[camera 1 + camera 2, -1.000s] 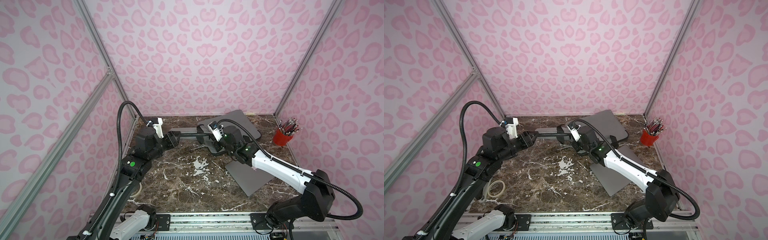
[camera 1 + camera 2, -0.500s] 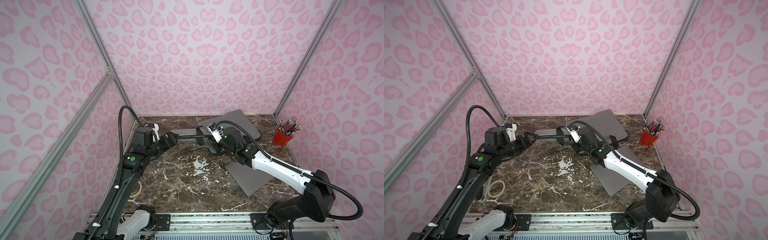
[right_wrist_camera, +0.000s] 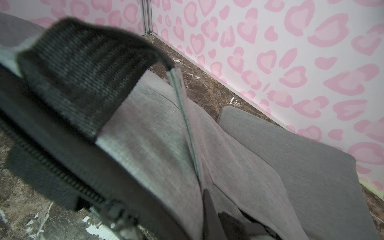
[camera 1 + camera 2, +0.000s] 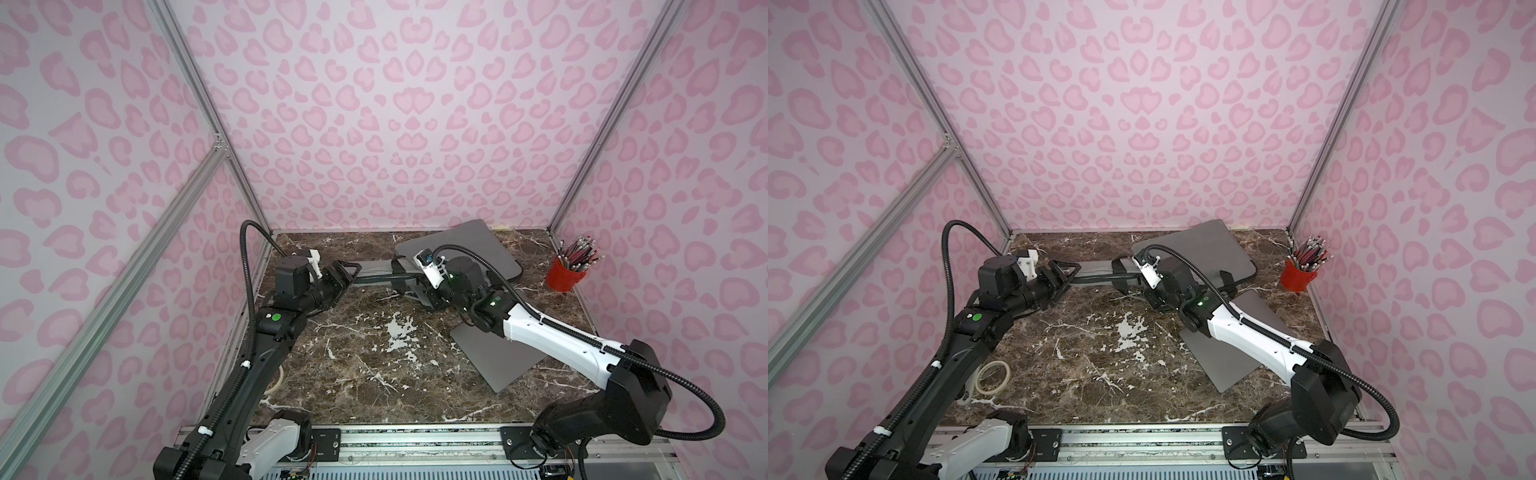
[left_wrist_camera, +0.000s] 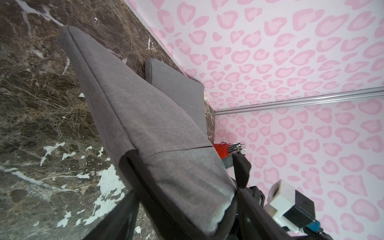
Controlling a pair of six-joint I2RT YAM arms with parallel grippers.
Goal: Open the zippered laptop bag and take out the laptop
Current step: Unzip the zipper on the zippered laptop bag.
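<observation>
The open fingers of my left gripper are on both sides of the far end of the laptop bag's raised part, with a gap beside it, so they should move in and pinch the laptop bag's zipper edge (image 5: pixel 160 204).
The grey fabric laptop bag (image 4: pixel 465 245) lies at the back of the table, and one long part of it is held up toward the left. My right gripper (image 4: pixel 405 276) is shut on that raised part near its black webbing handle (image 3: pixel 83 72). Around the raised part's far end (image 5: pixel 166 166) my left gripper (image 4: pixel 351 274) stands open. One finger touches the bag, and table shows between the zipper edge and the other finger. The laptop (image 4: pixel 494 357), a flat grey slab, lies on the table at the front right under my right arm.
A red cup of pencils (image 4: pixel 567 276) stands at the back right near the wall. A roll of tape (image 4: pixel 992 376) lies at the front left beside my left arm. Pink patterned walls close in three sides of the marble table (image 4: pixel 353 374).
My left arm's wrist sank and shifted slightly at the bag's end, and its jaws widened. The right arm, the bag and the laptop kept their places.
</observation>
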